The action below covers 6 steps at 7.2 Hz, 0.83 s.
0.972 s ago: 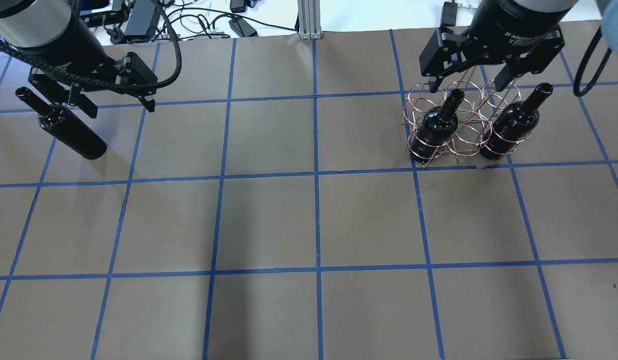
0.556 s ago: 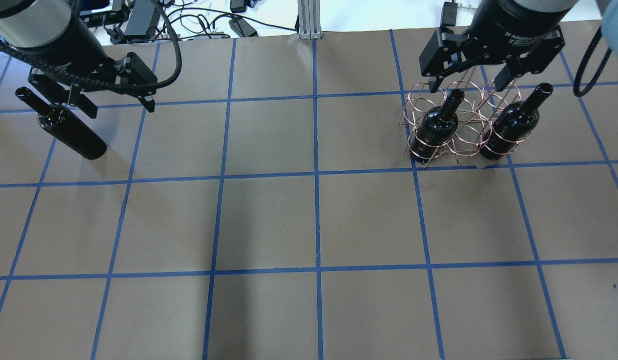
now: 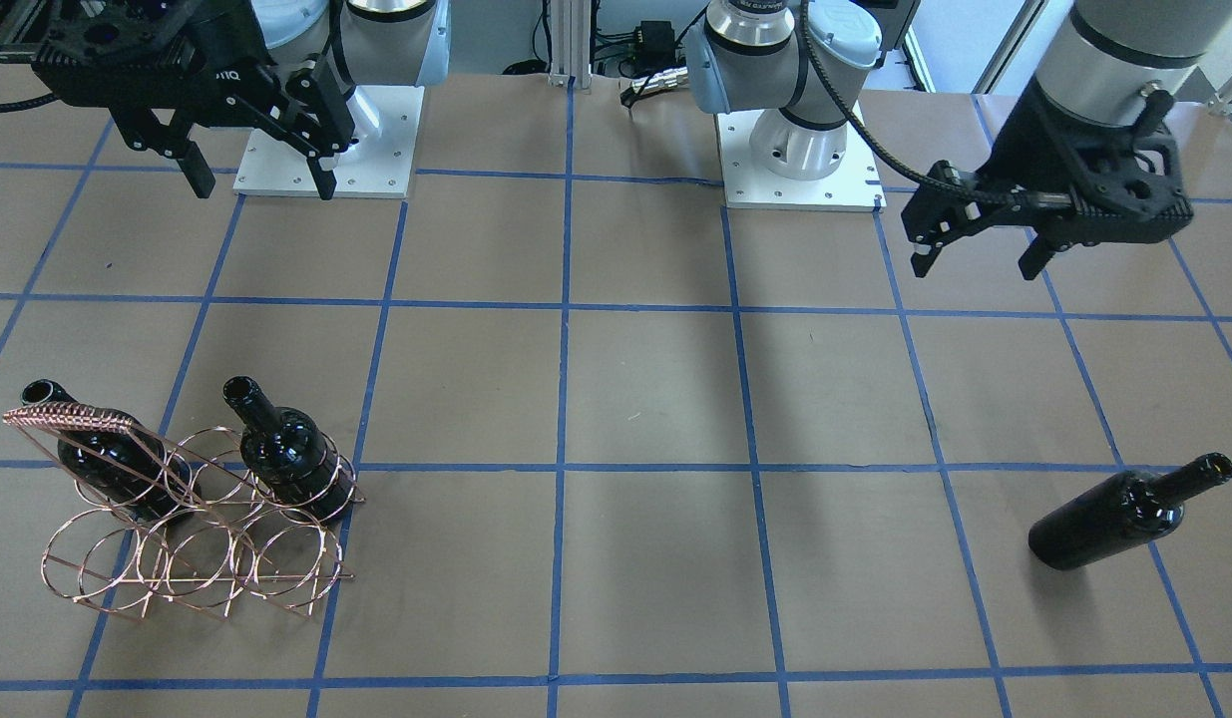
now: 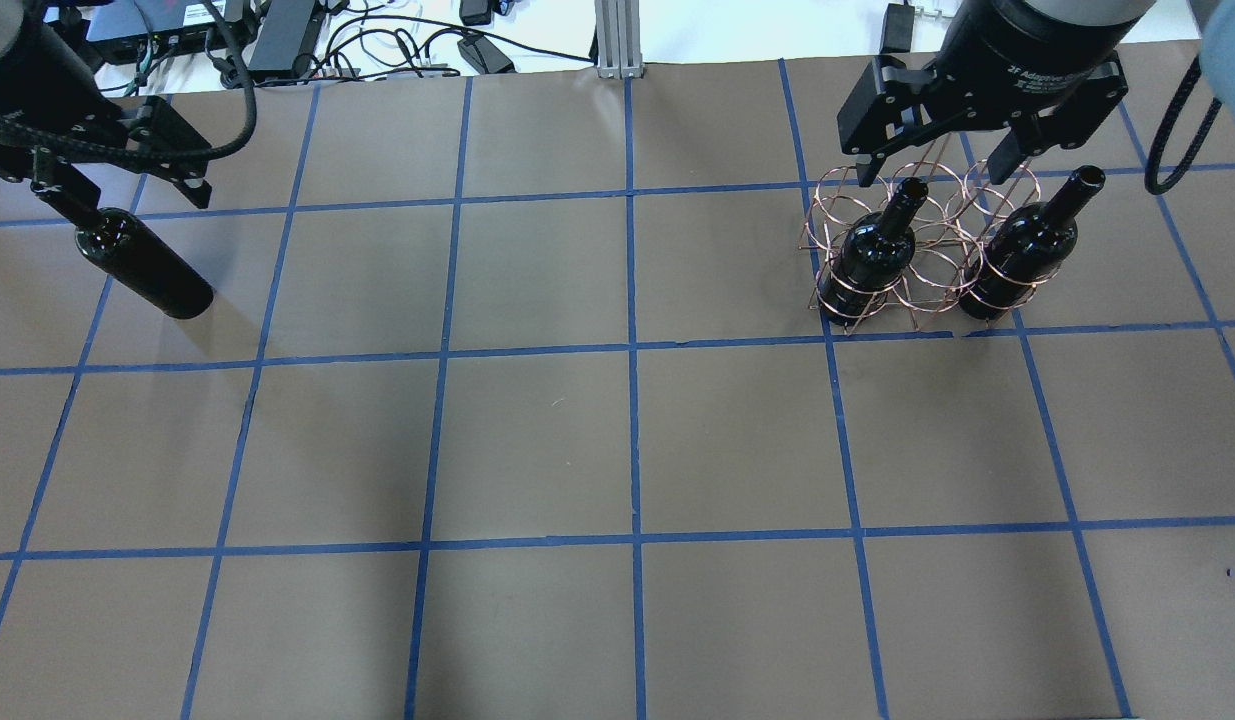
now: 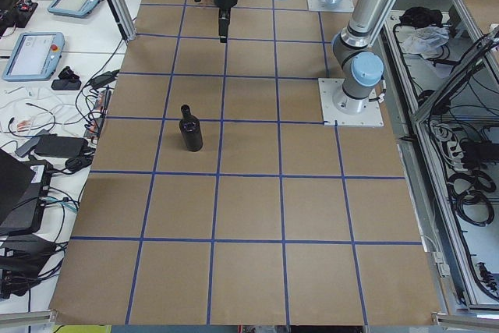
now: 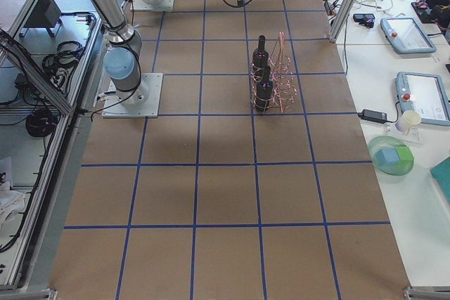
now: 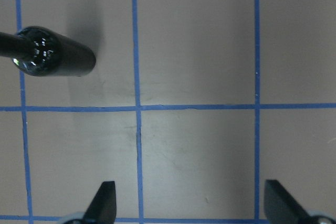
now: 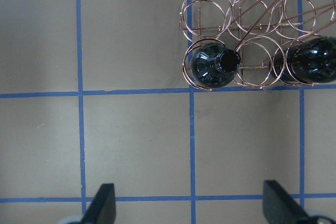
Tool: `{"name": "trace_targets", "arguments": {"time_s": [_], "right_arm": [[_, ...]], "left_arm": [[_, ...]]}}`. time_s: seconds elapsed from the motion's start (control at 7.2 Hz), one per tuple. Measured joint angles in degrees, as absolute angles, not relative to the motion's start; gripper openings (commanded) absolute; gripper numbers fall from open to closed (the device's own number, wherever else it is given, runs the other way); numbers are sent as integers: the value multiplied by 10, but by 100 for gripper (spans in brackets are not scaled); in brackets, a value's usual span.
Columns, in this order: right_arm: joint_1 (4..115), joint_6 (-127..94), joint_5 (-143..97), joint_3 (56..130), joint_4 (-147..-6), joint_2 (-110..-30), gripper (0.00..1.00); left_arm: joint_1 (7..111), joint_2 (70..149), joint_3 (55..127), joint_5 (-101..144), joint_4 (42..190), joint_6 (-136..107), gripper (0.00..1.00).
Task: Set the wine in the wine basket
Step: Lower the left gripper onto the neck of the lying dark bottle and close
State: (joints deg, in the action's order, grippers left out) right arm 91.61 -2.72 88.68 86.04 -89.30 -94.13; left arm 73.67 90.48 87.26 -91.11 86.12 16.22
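Note:
The neck of the black wine bottle (image 3: 1193, 479) (image 7: 11, 45) stands alone, away from the wine basket. My left gripper should close on it.
One black wine bottle (image 4: 142, 265) stands upright and alone on the table's left side; it also shows in the front view (image 3: 1114, 519) and the left wrist view (image 7: 52, 59). My left gripper (image 4: 117, 180) hangs open and empty above and behind it, also seen in the front view (image 3: 975, 261). The copper wire wine basket (image 4: 917, 215) stands at the right, with two bottles (image 4: 877, 255) (image 4: 1027, 250) in its outer front hoops; the middle hoop is empty. My right gripper (image 4: 930, 172) is open and empty above the basket's back.
The table is brown paper with a blue tape grid (image 4: 632, 350). Cables and power bricks (image 4: 377, 45) lie beyond the far edge. The basket's braided handle (image 3: 72, 417) rises above one bottle.
My left gripper has moved left and back, toward the lone bottle, still open. The bottle, the basket and the right arm have not moved.

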Motion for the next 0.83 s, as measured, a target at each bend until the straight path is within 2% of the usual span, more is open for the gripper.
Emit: {"name": "trace_targets", "arguments": {"time_s": [0.42,0.83], "right_arm": [[916,-27,887,860,-893,-941,100],[917,-27,887,861,-893,-942,100]], "left_arm": [[647,947,850,-901,810,195,100],[611,1016,824,-889,751,253,100]]}}
